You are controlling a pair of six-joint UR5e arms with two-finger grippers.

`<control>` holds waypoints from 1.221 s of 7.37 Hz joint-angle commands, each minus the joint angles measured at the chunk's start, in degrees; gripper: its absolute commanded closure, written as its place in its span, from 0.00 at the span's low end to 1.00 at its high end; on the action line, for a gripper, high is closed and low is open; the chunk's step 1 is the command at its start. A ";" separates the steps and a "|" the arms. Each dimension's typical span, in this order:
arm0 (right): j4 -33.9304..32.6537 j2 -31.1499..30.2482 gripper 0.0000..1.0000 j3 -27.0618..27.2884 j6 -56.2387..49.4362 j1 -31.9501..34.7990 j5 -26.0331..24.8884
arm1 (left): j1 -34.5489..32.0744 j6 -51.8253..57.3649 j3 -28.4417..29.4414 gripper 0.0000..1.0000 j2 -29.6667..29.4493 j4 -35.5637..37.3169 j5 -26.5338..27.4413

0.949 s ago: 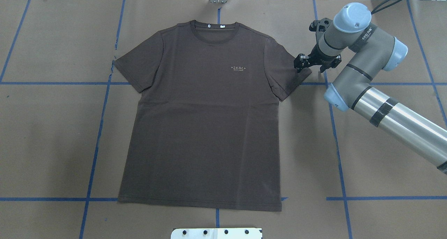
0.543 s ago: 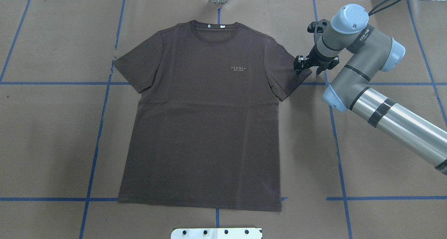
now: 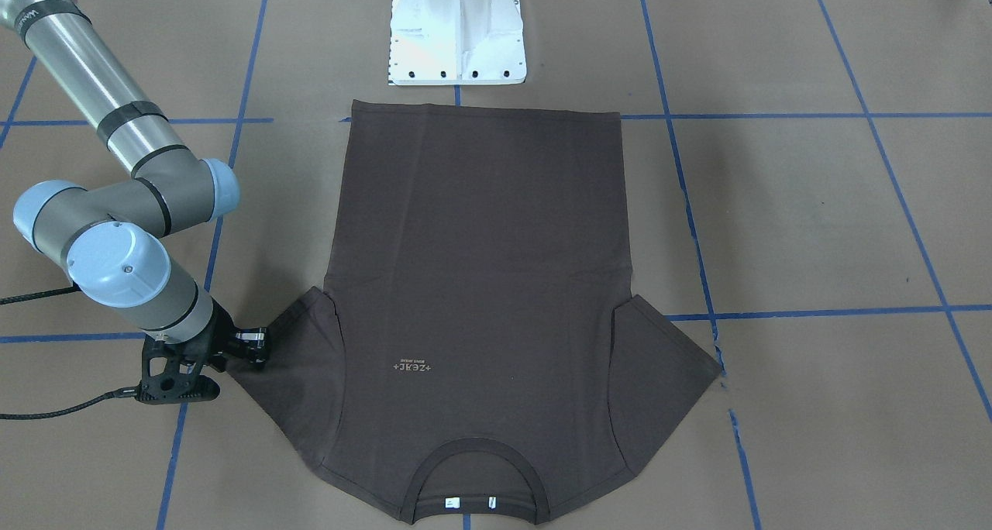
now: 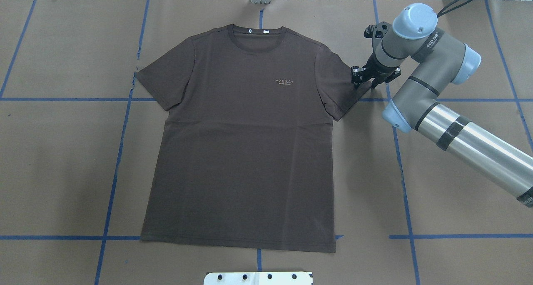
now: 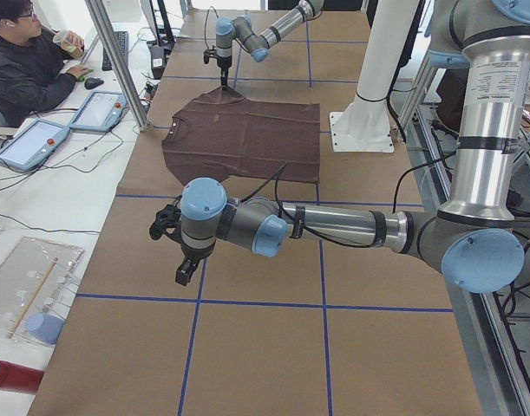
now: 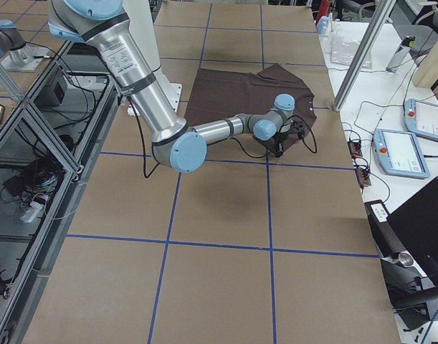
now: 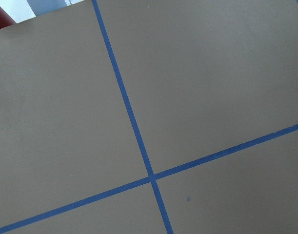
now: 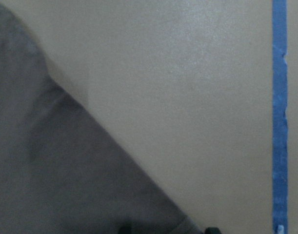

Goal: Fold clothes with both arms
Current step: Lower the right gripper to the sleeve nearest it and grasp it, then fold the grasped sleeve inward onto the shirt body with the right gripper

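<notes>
My right gripper needs to release the sleeve tip on the small printed lettering (image 3: 425, 368) of the dark brown T-shirt's chest.
The dark brown T-shirt (image 4: 245, 143) lies flat and face up on the brown paper, collar (image 4: 258, 35) away from the robot; it also shows in the front view (image 3: 480, 266). My right gripper (image 4: 363, 81) points down at the tip of the shirt's right-hand sleeve (image 4: 347, 89), also seen from the front (image 3: 252, 349). In the right wrist view its fingertips (image 8: 124, 228) stand apart on either side of the sleeve corner (image 8: 66, 170); it is closing. My left gripper (image 5: 183, 276) shows only in the exterior left view, above bare paper far from the shirt; I cannot tell its state.
The white pedestal base (image 3: 457, 34) stands just behind the shirt's hem. Blue tape lines (image 4: 402, 160) grid the paper. An operator (image 5: 30, 61) sits at a side desk with tablets (image 5: 100, 108). The left wrist view shows paper and a tape crossing (image 7: 151, 176).
My right arm has shifted slightly towards the shirt and its gripper has closed in on the sleeve tip. The shirt has not moved.
</notes>
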 commanded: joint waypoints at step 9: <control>1.60 16.32 1.00 -0.15 1.93 -8.61 -15.58 | 0.00 -0.16 -0.04 0.00 -0.36 0.60 0.07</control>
